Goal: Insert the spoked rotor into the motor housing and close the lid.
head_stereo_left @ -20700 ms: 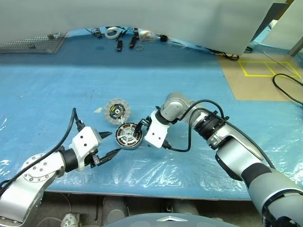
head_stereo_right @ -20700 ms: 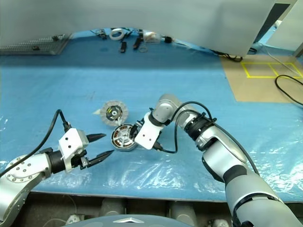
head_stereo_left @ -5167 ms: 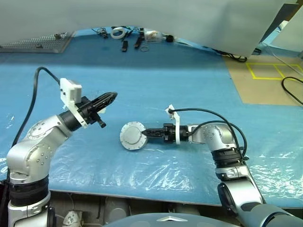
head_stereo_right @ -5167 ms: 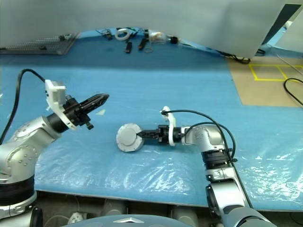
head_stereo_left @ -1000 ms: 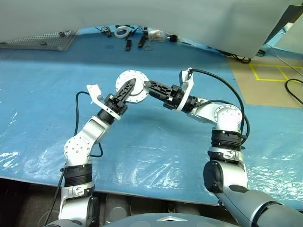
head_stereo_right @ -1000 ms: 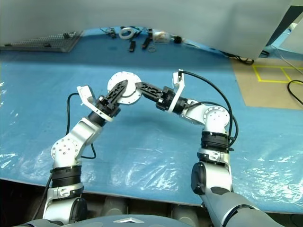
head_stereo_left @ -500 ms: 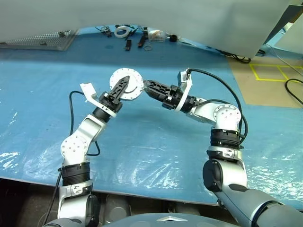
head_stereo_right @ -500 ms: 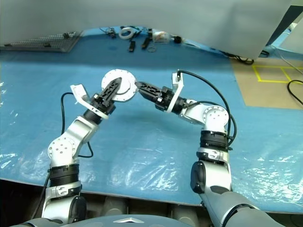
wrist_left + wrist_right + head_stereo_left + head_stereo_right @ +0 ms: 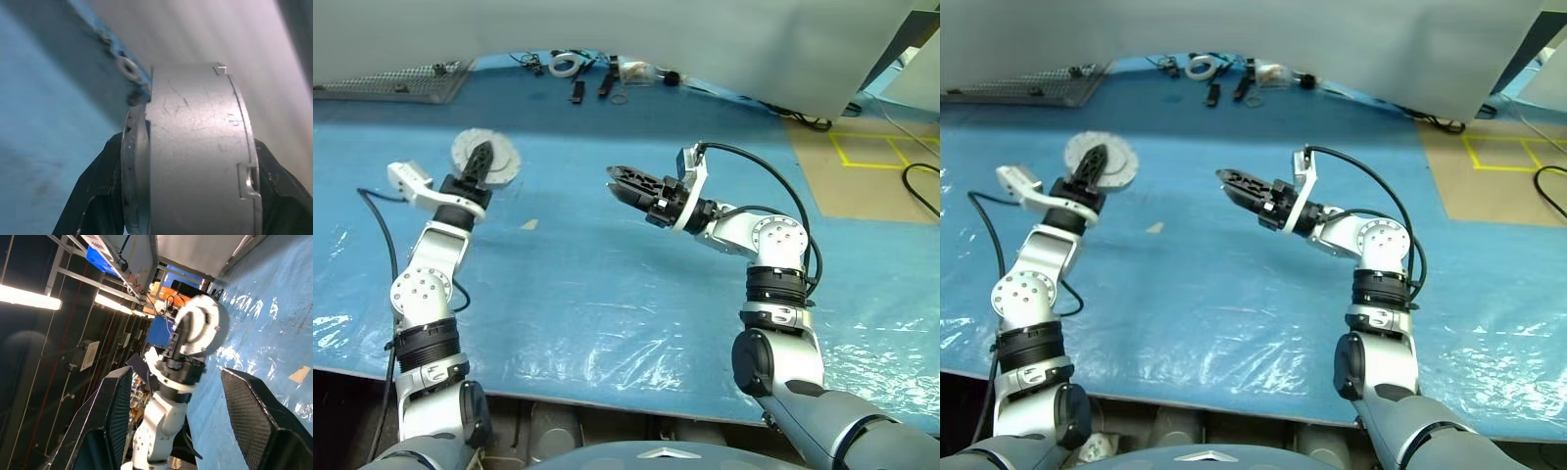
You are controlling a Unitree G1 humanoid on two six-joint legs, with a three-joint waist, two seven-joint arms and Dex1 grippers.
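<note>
My left gripper will set the motor housing down on the blue sheeting (image 9: 460,214), beside the small beige scrap. The housing is still raised above the table.
My left gripper (image 9: 482,160) is raised at the left, above the blue table, and is shut on the motor housing (image 9: 495,164), a short silver-grey drum. In the left wrist view the drum's side wall (image 9: 195,147) sits between the two black fingers (image 9: 95,196). The lid (image 9: 1118,157) caps the drum, its pale round face turned toward the head camera. The spoked rotor is hidden. My right gripper (image 9: 619,178) hovers mid-table, pointing left, open and holding nothing, well apart from the drum. The right wrist view looks across at the held housing (image 9: 205,325).
Blue plastic sheeting covers the table (image 9: 636,294). A small beige scrap (image 9: 530,224) lies between the arms. A tape roll (image 9: 566,65) and small tools lie at the far edge, and a metal grid (image 9: 391,83) at the far left. A brown board marked with yellow tape (image 9: 876,147) lies to the right.
My left arm has swung to the left with the housing in its grip, away from the right gripper's fingertips. The right gripper has stayed almost still above the table.
</note>
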